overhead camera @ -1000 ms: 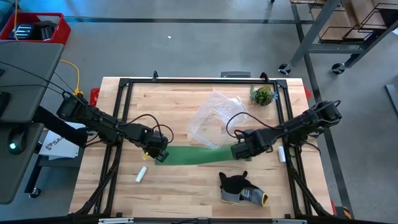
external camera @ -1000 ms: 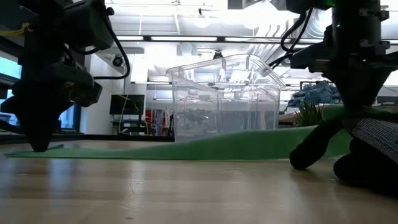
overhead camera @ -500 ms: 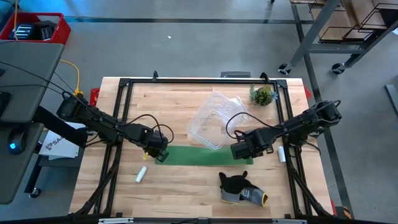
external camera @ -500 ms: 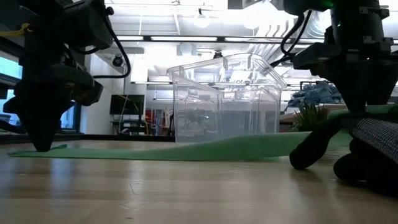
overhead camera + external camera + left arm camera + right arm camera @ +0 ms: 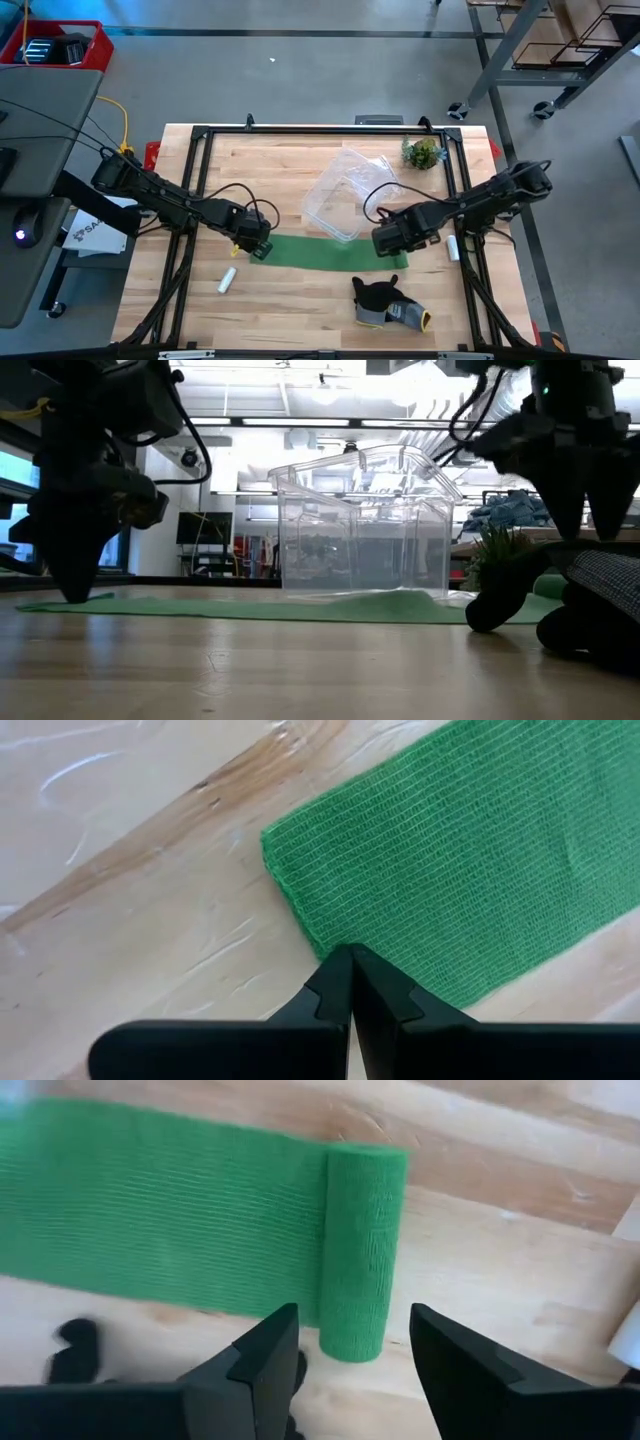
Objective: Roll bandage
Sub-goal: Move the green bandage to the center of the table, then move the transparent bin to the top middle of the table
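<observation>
My right gripper is to close next beside the near corner (image 5: pixel 350 236) of the clear plastic container, because the container stands close behind the bandage.
The bright green bandage (image 5: pixel 320 252) lies flat on the wooden table as a long strip. Its right end is wound into a small roll (image 5: pixel 360 1250) that rests on the table. My left gripper (image 5: pixel 258 250) is shut and stands on the strip's left end, which also shows in the left wrist view (image 5: pixel 450 850). My right gripper (image 5: pixel 355 1355) is open above the roll, one finger on either side of the roll's near end, and touches nothing. In the low view it (image 5: pixel 585 530) hangs clear above the table. My left gripper presses its shut fingertips (image 5: pixel 350 970) down on the strip's left end, at its edge close to the corner (image 5: pixel 385 935). The fingers come from above, pointing down. The strip lies flat on the table under them, one layer.
A clear plastic container (image 5: pixel 345 195) stands just behind the strip. A dark grey glove (image 5: pixel 388 303) lies near the front, right of centre. Small white cylinders lie at the front left (image 5: pixel 227 280) and at the right (image 5: pixel 452 247). A small green plant (image 5: pixel 422 152) stands far right.
My right gripper has opened and let go of the bandage's right end. That end, held up off the table a second ago, has dropped, and the strip now lies flat along its length. The left end has stayed under my left gripper.
</observation>
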Available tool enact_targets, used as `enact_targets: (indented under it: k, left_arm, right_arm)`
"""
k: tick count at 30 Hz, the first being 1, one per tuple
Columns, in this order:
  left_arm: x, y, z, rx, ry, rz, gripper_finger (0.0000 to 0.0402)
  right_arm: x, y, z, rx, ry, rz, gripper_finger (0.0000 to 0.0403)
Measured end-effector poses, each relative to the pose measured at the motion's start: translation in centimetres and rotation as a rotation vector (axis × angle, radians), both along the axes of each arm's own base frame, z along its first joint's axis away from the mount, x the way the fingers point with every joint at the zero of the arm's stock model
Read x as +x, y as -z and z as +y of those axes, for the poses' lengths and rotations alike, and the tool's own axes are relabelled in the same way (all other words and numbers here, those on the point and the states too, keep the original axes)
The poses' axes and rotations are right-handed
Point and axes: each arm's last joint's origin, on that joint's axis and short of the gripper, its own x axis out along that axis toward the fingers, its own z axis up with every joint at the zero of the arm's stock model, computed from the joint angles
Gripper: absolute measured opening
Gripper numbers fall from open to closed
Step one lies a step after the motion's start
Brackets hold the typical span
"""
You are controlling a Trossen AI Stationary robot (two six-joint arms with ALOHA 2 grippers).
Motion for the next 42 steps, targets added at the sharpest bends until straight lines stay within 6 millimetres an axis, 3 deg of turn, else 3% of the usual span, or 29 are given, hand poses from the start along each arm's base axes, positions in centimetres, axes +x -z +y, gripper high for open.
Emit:
enact_targets:
  k: [5,10,14,16,18,25,31,35,42]
  left_arm:
    - [-0.1,0.0,0.0,-0.002,-0.024,0.017,0.0001]
    - [-0.1,0.0,0.0,0.002,-0.025,0.016,0.0001]
    - [-0.1,0.0,0.0,0.003,-0.025,0.016,0.0001]
    - [-0.1,0.0,0.0,0.003,-0.025,0.016,0.0001]
    - [-0.1,0.0,0.0,0.003,-0.025,0.015,0.0001]
    - [-0.1,0.0,0.0,0.001,-0.026,0.009,0.0001]
    - [-0.1,0.0,0.0,0.002,-0.026,0.006,0.0001]
    - [-0.1,0.0,0.0,-0.013,-0.024,0.016,0.0001]
    - [-0.2,0.0,-0.2,-0.074,-0.06,0.039,0.0001]
  right_arm:
    - [-0.8,-1.8,-0.4,-0.033,0.024,-0.088,0.0181]
    - [-0.2,-4.0,-0.7,-0.102,0.056,-0.359,0.0166]
    - [1.3,-5.3,-0.9,-0.115,0.029,-0.586,0.0094]
    - [2.0,-5.1,-1.1,-0.119,0.002,-0.606,0.0035]
    - [2.6,-4.5,-1.4,-0.134,-0.008,-0.591,0.0013]
    - [5.2,-3.8,-4.0,-0.179,-0.005,-0.675,0.0004]
    - [6.6,-3.8,-7.7,-0.263,0.007,-0.747,0.0001]
    - [6.5,-4.1,-9.5,-0.283,-0.007,-0.759,0.0001]
    - [4.8,-4.8,-9.8,-0.293,-0.06,-0.676,0.0]
